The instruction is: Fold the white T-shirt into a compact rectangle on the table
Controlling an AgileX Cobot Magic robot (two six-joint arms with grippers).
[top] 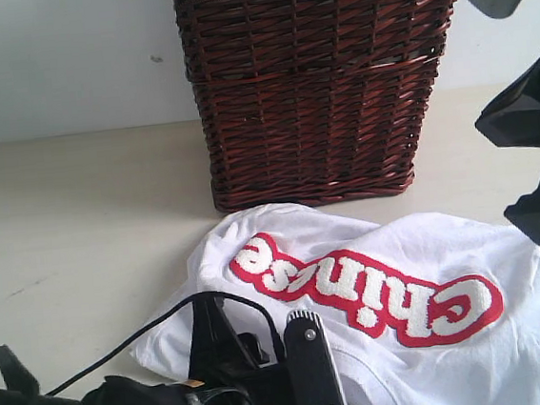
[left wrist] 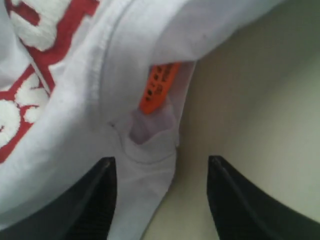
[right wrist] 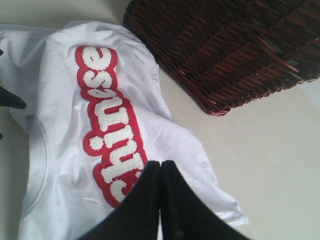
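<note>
My left gripper pinches the collar hem (left wrist: 151, 149) next, lifting and straightening the T-shirt bunched around its orange neck tag before folding.
The white T-shirt (top: 392, 277) lies rumpled on the table (top: 72, 231) in front of the basket, its red-edged "Chinese" lettering (top: 369, 289) facing up. My left gripper (left wrist: 160, 161) is open and low at the shirt's near edge. The collar hem with its orange neck tag (left wrist: 159, 87) lies between the two fingers, and one finger (left wrist: 97, 200) rests over cloth. My right gripper (right wrist: 160, 163) is shut with nothing in it and hovers above the end of the lettering (right wrist: 112, 130). In the exterior view the right arm (top: 534, 110) hangs at the right edge.
A dark wicker basket (top: 321, 83) with cream lace trim stands just behind the shirt, against the pale wall. A black cable (top: 121, 346) runs from the left arm over the table. Bare tabletop stretches to the left of the shirt.
</note>
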